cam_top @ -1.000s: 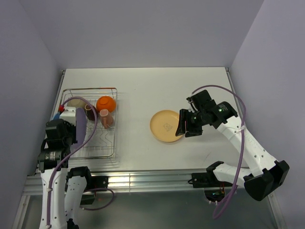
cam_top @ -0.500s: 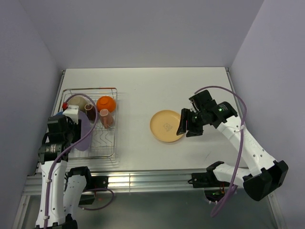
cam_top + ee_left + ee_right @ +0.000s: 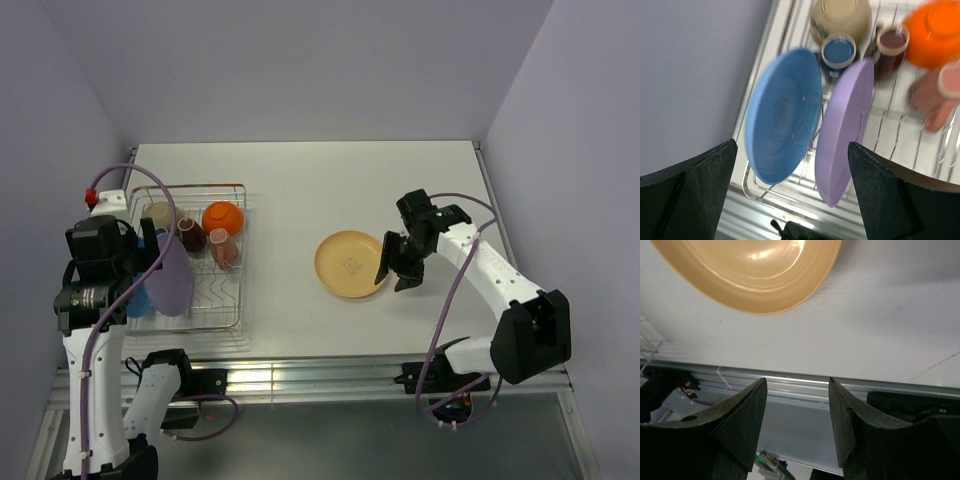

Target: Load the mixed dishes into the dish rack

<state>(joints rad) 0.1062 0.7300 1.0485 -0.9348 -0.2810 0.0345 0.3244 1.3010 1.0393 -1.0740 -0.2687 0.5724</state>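
Observation:
The tan plate's rim point(image 3: 381, 280) point(image 3: 826, 279) has a side that faces away from the dish rack. My right gripper closes on that side next.
The dish rack point(image 3: 215, 300) stands at the table's left. In the left wrist view a blue plate point(image 3: 782, 115) and a lilac plate point(image 3: 845, 130) stand on edge in it, side by side. Behind them are a cream bowl point(image 3: 840, 17), a dark blue mug point(image 3: 838, 50), a dark brown mug point(image 3: 892, 42), an orange bowl point(image 3: 935, 32) and a pinkish mug point(image 3: 940, 95). My left gripper point(image 3: 790, 145) hangs wide open above the two plates, holding nothing. The tan plate point(image 3: 348, 264) lies flat on the table. My right gripper point(image 3: 395, 262) is open at its right rim, and the plate point(image 3: 750, 270) lies beyond the fingertips.
The left wall runs close beside the rack's left side point(image 3: 135, 200). The metal rail point(image 3: 805, 385) of the table's near edge shows between the right fingers. White tabletop point(image 3: 300, 190) stretches between the rack and the tan plate.
My left gripper has opened wide, let go of the lilac plate and drawn back to the left. The plate now stands in the rack. The right arm has swung while its gripper stays by the tan plate.

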